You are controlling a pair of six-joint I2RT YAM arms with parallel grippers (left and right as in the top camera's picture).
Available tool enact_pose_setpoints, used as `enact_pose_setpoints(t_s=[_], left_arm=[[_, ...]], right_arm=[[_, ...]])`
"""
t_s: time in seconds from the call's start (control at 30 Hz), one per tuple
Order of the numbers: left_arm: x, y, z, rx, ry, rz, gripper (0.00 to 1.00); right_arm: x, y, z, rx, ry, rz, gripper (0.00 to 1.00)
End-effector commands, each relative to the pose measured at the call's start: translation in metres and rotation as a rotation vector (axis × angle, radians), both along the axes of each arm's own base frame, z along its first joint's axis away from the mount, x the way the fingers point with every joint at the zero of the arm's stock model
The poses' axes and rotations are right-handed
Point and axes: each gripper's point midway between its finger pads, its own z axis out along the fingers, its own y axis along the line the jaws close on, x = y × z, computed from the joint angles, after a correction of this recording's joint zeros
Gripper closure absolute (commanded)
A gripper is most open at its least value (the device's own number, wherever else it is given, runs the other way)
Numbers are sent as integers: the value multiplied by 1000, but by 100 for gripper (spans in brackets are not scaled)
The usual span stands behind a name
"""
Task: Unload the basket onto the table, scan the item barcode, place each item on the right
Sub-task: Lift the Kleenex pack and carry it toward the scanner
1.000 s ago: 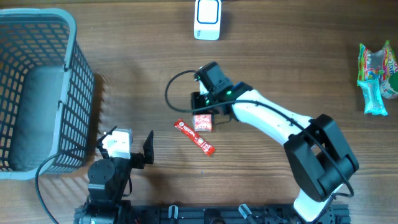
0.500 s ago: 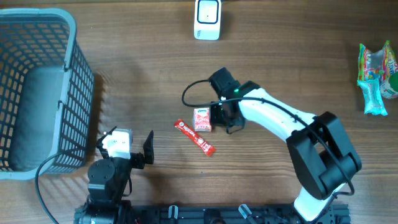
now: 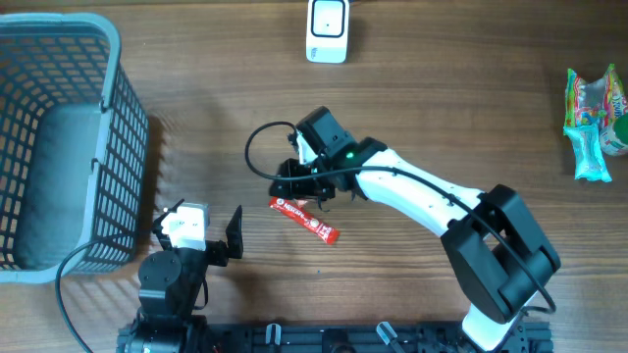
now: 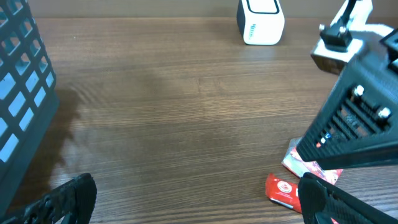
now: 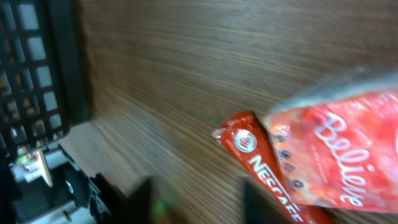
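Note:
The right gripper's fingers straddle wood beside the pink packet, so the robot should move them over and grab the packet's end (image 5: 380,155) farther from the red stick.
A pink "Believe" packet (image 5: 339,155) lies flat on the wood table, its edge over a red Nescafe stick (image 5: 258,163). My right gripper (image 5: 199,205) hovers just above them, open, with only bare wood between its blurred dark fingers (image 5: 140,202). In the overhead view the right gripper (image 3: 300,180) covers the packet, and the red stick (image 3: 305,219) shows just below it. The white scanner (image 3: 327,29) stands at the far edge. My left gripper (image 3: 203,238) rests open near the front edge; its wrist view shows the red stick (image 4: 283,190) and the pink packet (image 4: 306,168).
A grey plastic basket (image 3: 59,137) takes up the left side. Colourful snack bags (image 3: 594,123) lie at the far right. The right arm (image 4: 360,118) fills the right of the left wrist view, with the scanner (image 4: 261,22) beyond it.
My right gripper swung from the packet's right side leftward over it and its jaws opened. The left arm has not moved.

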Motion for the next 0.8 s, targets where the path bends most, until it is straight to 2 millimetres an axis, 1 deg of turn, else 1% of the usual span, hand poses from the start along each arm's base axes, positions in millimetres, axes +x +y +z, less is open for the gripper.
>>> enact_pose_setpoints(t_s=[0.0, 0.07, 0.1, 0.17, 0.2, 0.23, 0.3, 0.37, 0.5, 0.53, 0.6, 0.77], left_arm=[[0, -2, 0, -11, -3, -7, 0], [0, -2, 0, -11, -3, -7, 0], [0, -2, 0, -11, -3, -7, 0], [0, -2, 0, -11, -3, -7, 0], [0, -2, 0, -11, -3, -7, 0], [0, -2, 0, -11, -3, -7, 0], [0, -2, 0, -11, -3, -7, 0], [0, -2, 0, -11, -3, -7, 0], [0, -2, 0, -11, -3, -7, 0], [0, -2, 0, -11, -3, -7, 0], [0, -2, 0, -11, -3, -7, 0], [0, -2, 0, -11, -3, -7, 0]], right_arm=[[18, -10, 18, -25, -199, 170, 1], [32, -34, 13, -100, -236, 176, 0], [51, -54, 10, -137, -279, 158, 0], [70, -72, 7, -161, -340, 176, 0], [76, -81, -1, -182, -342, 180, 0], [77, -84, -9, -191, -332, 188, 0], [74, -84, -27, -198, -308, 218, 0], [66, -77, -41, -182, -286, 268, 0], [55, -72, -63, -182, -229, 298, 1], [47, -66, -65, -130, -189, 317, 4], [37, -62, -67, -100, -166, 352, 8], [16, -72, -74, -141, -99, 406, 23]])
